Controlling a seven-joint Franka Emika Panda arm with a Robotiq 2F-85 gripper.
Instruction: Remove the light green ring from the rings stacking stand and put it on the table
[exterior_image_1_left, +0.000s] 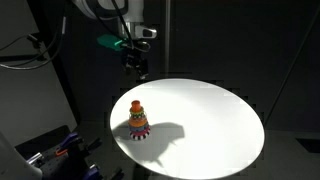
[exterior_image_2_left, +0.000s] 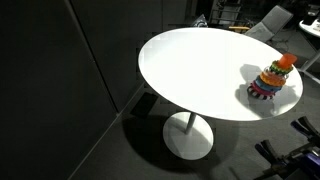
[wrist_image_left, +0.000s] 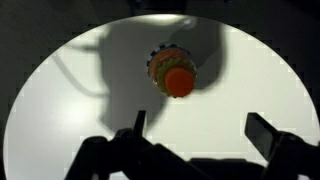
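Note:
The gripper will next move down to the light green ring's outer sides (exterior_image_1_left: 136, 110) (wrist_image_left: 172, 69), just below the orange top piece, and close there.
The rings stacking stand (exterior_image_1_left: 138, 119) stands upright on the round white table (exterior_image_1_left: 210, 120), near its edge. It also shows in an exterior view (exterior_image_2_left: 274, 79) and from above in the wrist view (wrist_image_left: 174, 74), with its orange top piece uppermost. The light green ring (wrist_image_left: 157, 70) sits in the stack as a pale rim below the orange top. My gripper (exterior_image_1_left: 133, 63) hangs high above the toy's end of the table, nearly over the toy. In the wrist view its fingers (wrist_image_left: 200, 130) are spread wide and hold nothing.
The room around the table is dark. Equipment with cables (exterior_image_1_left: 55, 150) stands low beside the table. The table's pedestal base (exterior_image_2_left: 188, 138) shows on the floor. My arm casts a shadow on the tabletop (exterior_image_1_left: 175, 130) next to the toy.

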